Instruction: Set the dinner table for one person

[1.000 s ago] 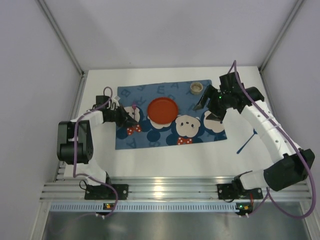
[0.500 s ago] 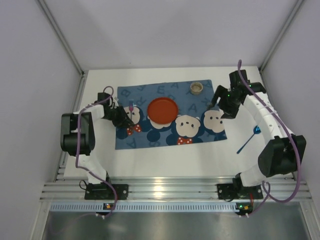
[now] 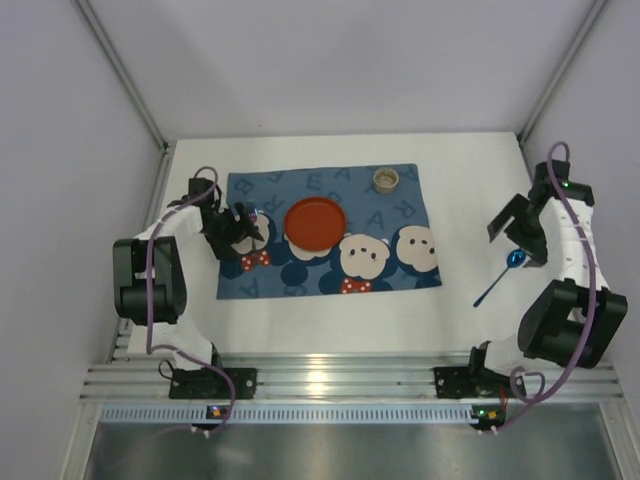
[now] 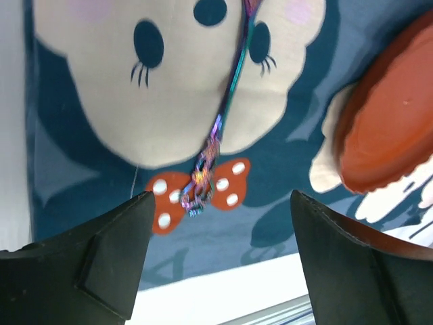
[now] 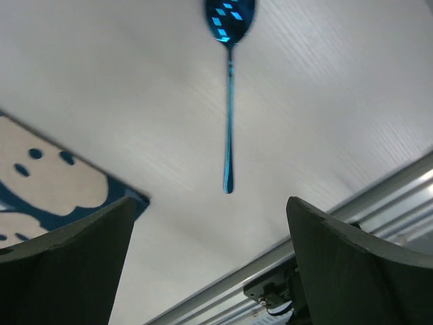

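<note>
I should next move my right gripper to the blue spoon and close it on the spoon's handle (image 3: 507, 268) (image 5: 230, 57), beside the bowl of the spoon.
The white dinner table (image 3: 470, 180) carries a blue mouse-print mat (image 3: 300, 278). On the mat are a red plate (image 3: 315, 222), also in the left wrist view (image 4: 389, 128), and a small round cup (image 3: 386, 179). An iridescent fork (image 4: 230, 95) lies on the mat left of the plate. My left gripper (image 3: 243, 222) (image 4: 220, 223) hovers open just over the fork's near end, holding nothing. A blue spoon (image 3: 497, 282) (image 5: 229, 122) lies on the bare table right of the mat. My right gripper (image 3: 520, 238) (image 5: 210, 210) is open above the spoon's bowl end.
Grey walls close in the table on the left, back and right. An aluminium rail (image 3: 350, 380) with both arm bases runs along the near edge. The mat's near right corner (image 5: 132, 200) shows beside my right gripper's left finger.
My left gripper has opened and let go of the fork on the mat. The mat and its contents shifted slightly left. My right arm swung right, off the mat, to above the spoon.
</note>
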### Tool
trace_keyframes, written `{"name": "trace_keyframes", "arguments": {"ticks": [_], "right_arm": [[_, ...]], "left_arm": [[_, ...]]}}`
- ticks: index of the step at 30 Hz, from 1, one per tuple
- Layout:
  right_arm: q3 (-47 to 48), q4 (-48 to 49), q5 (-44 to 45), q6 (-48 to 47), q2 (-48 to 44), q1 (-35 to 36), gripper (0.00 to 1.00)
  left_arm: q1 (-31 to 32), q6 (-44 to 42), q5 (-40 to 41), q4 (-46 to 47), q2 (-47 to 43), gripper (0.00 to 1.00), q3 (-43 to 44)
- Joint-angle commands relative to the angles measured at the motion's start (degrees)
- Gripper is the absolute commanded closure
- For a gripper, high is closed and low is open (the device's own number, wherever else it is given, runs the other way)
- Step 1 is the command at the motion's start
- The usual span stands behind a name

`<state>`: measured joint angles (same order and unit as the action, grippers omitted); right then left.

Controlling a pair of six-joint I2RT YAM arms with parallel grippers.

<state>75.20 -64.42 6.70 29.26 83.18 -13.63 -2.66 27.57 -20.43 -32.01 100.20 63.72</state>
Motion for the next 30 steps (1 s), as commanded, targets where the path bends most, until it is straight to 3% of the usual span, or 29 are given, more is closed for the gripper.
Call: {"name": "trace_keyframes", "arguments": {"ticks": [1, 9, 11, 14, 22, 25, 30], "right_arm": [[-5.66, -2.2, 3.94, -3.94, -2.5, -6.31, 0.07], [-14.38, 6.67, 2.1, -3.51, 3.47, -7.03, 0.14], [-13.77, 8.87, 1.57, -3.24, 6.37, -7.03, 0.17], [-11.05, 10.98, 1.21, -2.19, 10.15, -7.11, 0.29], [-3.58, 13.8, 2.26, -2.01, 21.4, -8.52, 0.41], [-0.85, 14.06, 3.93, -2.62, 24.92, -8.78, 0.5], [-1.54, 15.64, 4.47, -3.06, 27.13, -8.61, 0.78]], "left_arm": [[0.19, 2.48, 1.18, -2.45, -9.04, 0.14, -1.32], [2.39, 3.63, -1.55, -2.44, -17.32, 0.14, -6.33], [2.48, 3.54, -1.46, -2.36, -18.64, 0.14, -7.29], [3.97, 3.28, -2.25, -2.62, -18.47, 0.15, -7.82], [3.97, 2.57, -1.38, -4.02, -20.4, 0.16, -7.82], [3.97, 2.84, -0.76, -4.81, -21.19, 0.16, -8.26], [3.97, 3.1, 0.65, -6.05, -22.77, 0.16, -8.53]]}}
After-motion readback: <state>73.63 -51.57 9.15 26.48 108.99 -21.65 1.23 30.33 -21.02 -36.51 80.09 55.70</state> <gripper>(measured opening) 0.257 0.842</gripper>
